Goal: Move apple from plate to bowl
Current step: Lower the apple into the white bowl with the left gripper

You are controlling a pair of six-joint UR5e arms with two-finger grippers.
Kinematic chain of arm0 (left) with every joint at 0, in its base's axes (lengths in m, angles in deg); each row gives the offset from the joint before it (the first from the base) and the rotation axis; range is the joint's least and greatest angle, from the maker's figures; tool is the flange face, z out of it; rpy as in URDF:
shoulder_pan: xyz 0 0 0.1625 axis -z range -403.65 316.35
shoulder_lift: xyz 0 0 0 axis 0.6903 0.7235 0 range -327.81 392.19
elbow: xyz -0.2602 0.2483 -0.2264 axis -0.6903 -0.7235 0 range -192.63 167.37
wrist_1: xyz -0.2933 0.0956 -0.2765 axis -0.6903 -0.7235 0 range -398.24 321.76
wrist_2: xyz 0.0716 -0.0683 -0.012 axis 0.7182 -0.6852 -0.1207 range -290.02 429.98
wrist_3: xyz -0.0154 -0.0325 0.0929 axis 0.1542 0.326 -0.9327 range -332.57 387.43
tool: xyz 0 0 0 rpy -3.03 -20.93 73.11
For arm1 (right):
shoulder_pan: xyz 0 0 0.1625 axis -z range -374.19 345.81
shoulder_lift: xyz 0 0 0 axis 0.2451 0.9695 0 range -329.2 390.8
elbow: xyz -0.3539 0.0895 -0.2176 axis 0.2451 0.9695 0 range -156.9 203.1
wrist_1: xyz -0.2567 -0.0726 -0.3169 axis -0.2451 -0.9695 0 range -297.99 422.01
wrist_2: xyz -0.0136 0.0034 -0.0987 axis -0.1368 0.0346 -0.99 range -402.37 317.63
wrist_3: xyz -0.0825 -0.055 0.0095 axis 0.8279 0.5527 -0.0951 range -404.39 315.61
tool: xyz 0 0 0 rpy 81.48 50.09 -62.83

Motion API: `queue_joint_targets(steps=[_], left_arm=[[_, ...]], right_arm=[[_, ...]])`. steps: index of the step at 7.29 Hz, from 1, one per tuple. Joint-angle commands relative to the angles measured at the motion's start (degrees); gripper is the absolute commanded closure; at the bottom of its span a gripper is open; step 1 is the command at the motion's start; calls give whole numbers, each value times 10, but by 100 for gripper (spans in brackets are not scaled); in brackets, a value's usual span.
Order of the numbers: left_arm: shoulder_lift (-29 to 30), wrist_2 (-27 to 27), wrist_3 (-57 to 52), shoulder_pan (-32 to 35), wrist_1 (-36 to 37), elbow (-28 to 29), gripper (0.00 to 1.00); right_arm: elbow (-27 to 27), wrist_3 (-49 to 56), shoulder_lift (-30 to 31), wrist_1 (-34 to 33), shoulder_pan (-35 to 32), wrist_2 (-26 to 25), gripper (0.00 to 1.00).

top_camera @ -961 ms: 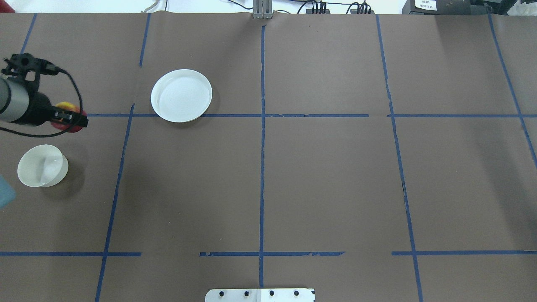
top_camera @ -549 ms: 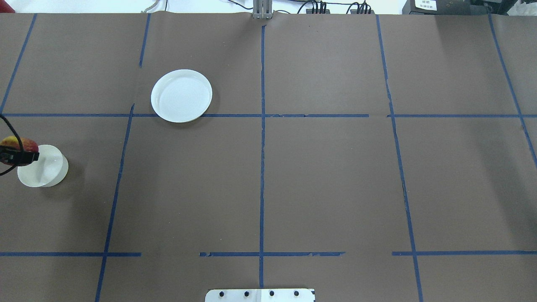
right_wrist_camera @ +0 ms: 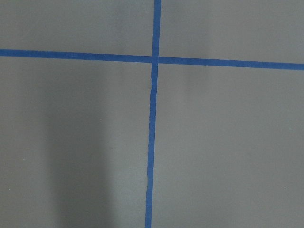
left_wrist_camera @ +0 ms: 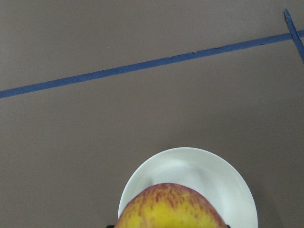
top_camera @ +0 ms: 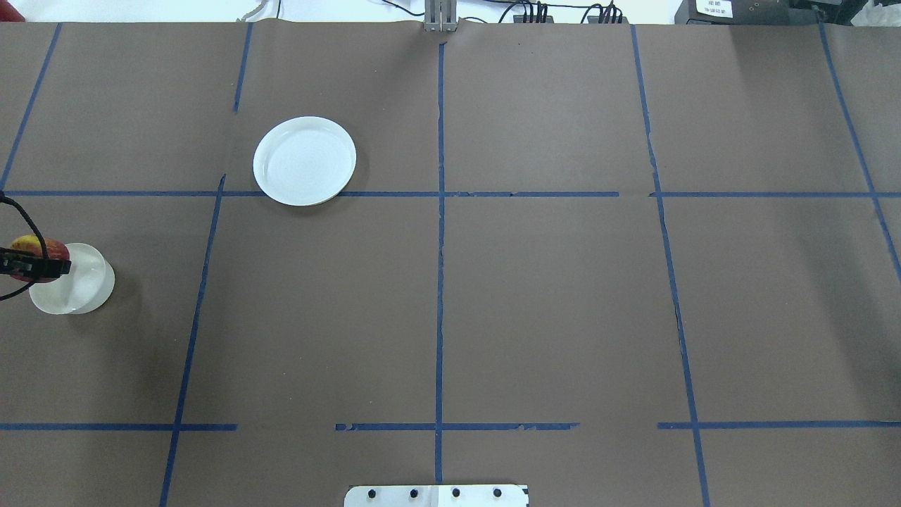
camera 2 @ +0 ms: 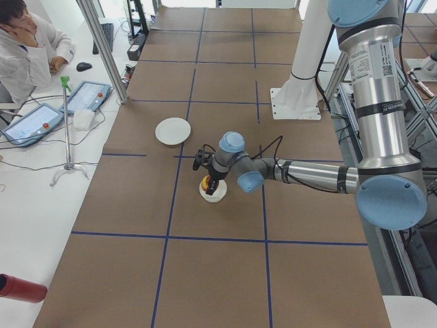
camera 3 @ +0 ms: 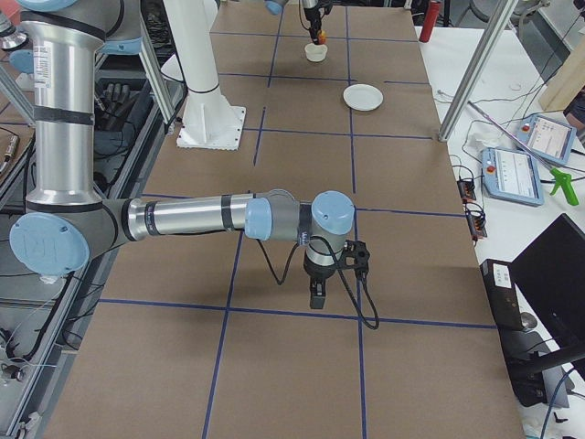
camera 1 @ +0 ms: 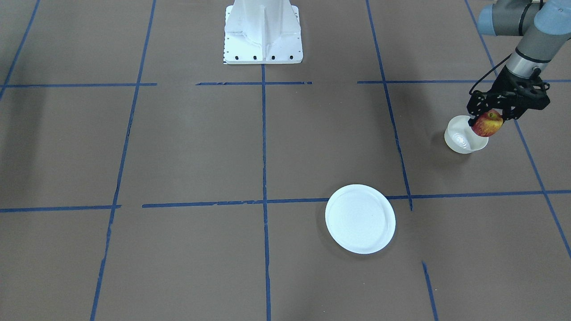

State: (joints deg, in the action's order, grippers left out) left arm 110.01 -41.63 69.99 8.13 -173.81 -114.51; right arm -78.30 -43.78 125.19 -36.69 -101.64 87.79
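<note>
Next, my left gripper releases the apple inside the white bowl (camera 1: 472, 131) (left_wrist_camera: 188, 214), close to the middle of the bowl's bottom. The apple is now just above the bowl's rim.
My left gripper (camera 1: 488, 119) is shut on the apple (camera 1: 487, 124), red with yellow patches, and holds it just above the bowl (camera 1: 461, 141), over the bowl's rim on the robot's left side. In the overhead view the apple (top_camera: 36, 248) and gripper (top_camera: 32, 266) overlap the bowl's (top_camera: 81, 285) left edge. The left wrist view shows the apple (left_wrist_camera: 170, 209) low in frame over the bowl (left_wrist_camera: 156, 166). The white plate (top_camera: 305, 160) lies empty, further in on the table. My right gripper (camera 3: 316, 297) hangs low over bare table, far from these; I cannot tell whether it is open or shut.
The robot's white base plate (camera 1: 263, 31) stands at mid table on the robot's side. Blue tape lines (top_camera: 440, 246) grid the brown table cover. An operator (camera 2: 27, 41), tablets and a red cylinder (camera 2: 20, 287) are at the side table beyond the table's far edge.
The left gripper has carried the apple from beside the tape line back toward the robot and to its left, ending over the bowl's rim. It moved down a few centimetres in the last half second.
</note>
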Motion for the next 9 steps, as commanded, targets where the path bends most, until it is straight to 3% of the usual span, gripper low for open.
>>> queue_joint_targets(steps=[1,8,9], left_arm=[[7,0,0,-3,1,10,100],[8,-4,17,-36,3,21,100],[8,-4,17,-37,3,22,86]], right_arm=[[0,0,0,0,0,0,0],[0,0,0,0,0,0,0],[1,0,0,0,0,0,0]])
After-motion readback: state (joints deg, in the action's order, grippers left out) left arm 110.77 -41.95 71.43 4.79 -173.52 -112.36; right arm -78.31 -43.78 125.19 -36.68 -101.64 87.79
